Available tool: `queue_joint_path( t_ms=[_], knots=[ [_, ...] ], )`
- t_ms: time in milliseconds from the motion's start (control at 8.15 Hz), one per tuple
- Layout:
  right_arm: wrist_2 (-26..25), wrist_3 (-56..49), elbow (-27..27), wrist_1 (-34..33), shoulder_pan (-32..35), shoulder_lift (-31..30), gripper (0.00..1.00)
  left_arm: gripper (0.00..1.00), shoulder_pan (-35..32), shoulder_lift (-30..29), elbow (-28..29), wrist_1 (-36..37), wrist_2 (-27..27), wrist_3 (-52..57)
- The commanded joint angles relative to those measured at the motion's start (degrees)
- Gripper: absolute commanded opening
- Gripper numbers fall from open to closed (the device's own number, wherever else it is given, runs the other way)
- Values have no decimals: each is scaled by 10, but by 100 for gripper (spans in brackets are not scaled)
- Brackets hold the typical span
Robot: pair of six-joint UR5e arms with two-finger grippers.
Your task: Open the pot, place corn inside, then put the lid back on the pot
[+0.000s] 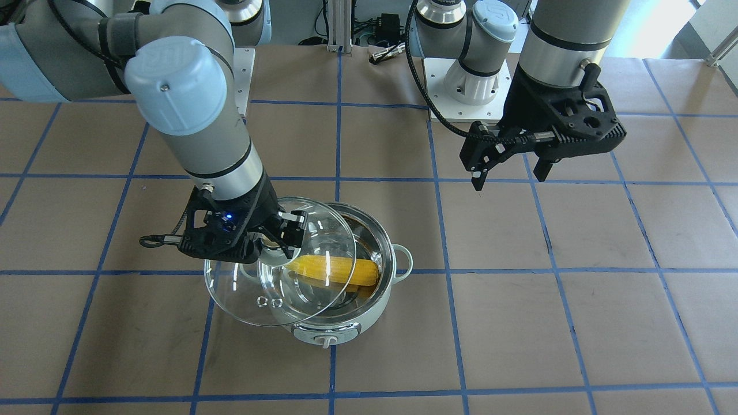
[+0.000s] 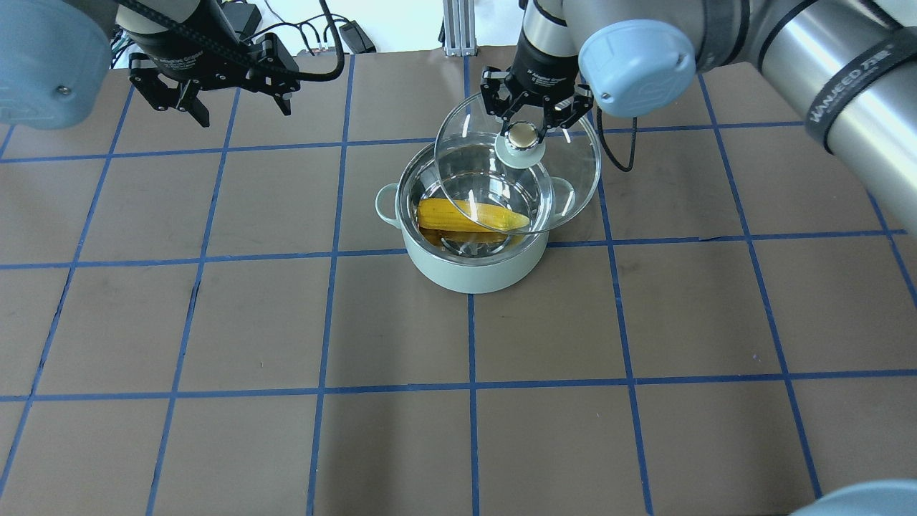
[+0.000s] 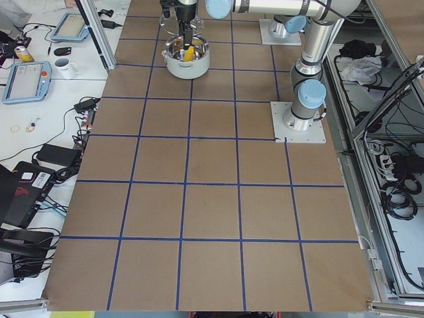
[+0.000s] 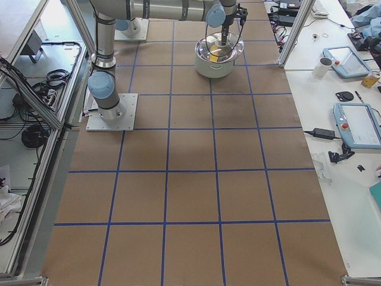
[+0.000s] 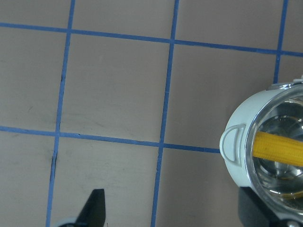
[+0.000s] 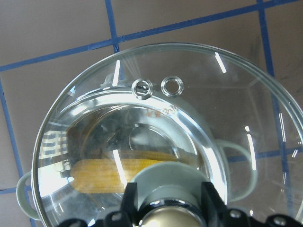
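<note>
My right gripper will release the glass lid on the pale mint pot's rim, squarely [image 1: 326, 263] [image 6: 133, 174] above the yellow corn.
The pale mint pot [image 2: 469, 276] stands open near the table's middle, with the yellow corn [image 2: 469, 215] lying inside. My right gripper [image 2: 525, 132] is shut on the gold knob of the glass lid [image 2: 566, 165]. It holds the lid tilted just above the pot, partly over the opening and offset to the far right. In the front view the lid [image 1: 242, 294] overlaps the pot [image 1: 369, 317] and the corn [image 1: 337, 271]. The right wrist view looks through the lid [image 6: 189, 118] at the corn [image 6: 99, 172]. My left gripper [image 2: 242, 111] is open and empty, raised at the far left.
Brown paper with a blue tape grid [image 2: 326, 251] covers the table. The arm bases [image 1: 470, 86] stand at the robot's edge, with cables behind them. A side bench with tablets and a mug [image 4: 324, 67] runs along the operators' side.
</note>
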Motion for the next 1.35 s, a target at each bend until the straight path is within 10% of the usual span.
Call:
queue_joint_path(
  t_ms=[0, 1226],
  knots=[
    [1, 75, -3, -20, 32, 28, 11, 100, 0, 6, -3, -1, 0, 68],
    [18, 115, -6, -13, 49, 45, 11, 100, 4, -5, -2, -34, 86, 82]
  ],
)
